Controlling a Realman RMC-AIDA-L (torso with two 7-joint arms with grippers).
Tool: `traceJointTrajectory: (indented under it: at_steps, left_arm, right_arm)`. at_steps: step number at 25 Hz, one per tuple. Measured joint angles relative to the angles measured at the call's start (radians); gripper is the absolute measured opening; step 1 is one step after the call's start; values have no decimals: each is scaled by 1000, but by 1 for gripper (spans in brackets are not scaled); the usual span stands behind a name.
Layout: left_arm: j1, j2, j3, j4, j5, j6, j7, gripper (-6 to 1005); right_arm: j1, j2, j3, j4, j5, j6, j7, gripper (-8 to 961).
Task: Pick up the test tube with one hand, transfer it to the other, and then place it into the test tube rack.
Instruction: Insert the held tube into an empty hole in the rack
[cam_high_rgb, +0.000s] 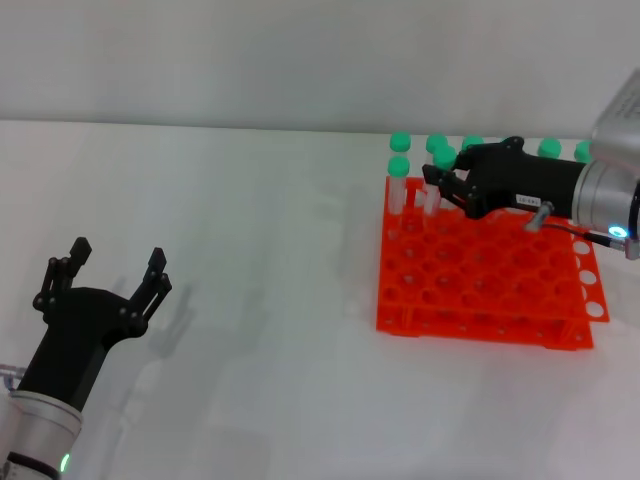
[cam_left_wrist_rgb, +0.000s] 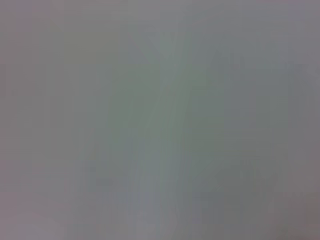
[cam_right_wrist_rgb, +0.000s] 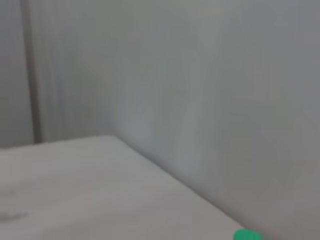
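Observation:
My right gripper will let go of the green-capped test tube in the rack hole (cam_high_rgb: 435, 208) beside the frontmost standing tube.
The orange-red test tube rack (cam_high_rgb: 480, 275) stands on the white table at the right. My right gripper (cam_high_rgb: 438, 186) reaches over the rack's back left part, its fingers closed around a green-capped test tube (cam_high_rgb: 444, 157). The tube stands nearly upright with its lower end down at the rack's top grid. Another green-capped tube (cam_high_rgb: 399, 166) stands in the rack's back left corner. My left gripper (cam_high_rgb: 115, 262) is open and empty at the lower left, far from the rack. The left wrist view shows only a blank surface.
Several more green-capped tubes (cam_high_rgb: 549, 148) stand in a row along the rack's back edge. One green cap (cam_right_wrist_rgb: 247, 235) shows in the right wrist view, with the table top and wall behind it. White table (cam_high_rgb: 250, 250) lies between the two arms.

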Motion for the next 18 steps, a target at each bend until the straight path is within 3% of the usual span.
traceJointTrajectory:
  at_steps: [18]
  left_arm:
    - [-7,-2,1,9,-4,2,-17,890]
  right_arm:
    - [5,-1,-52,-61,-129,-84,136,223]
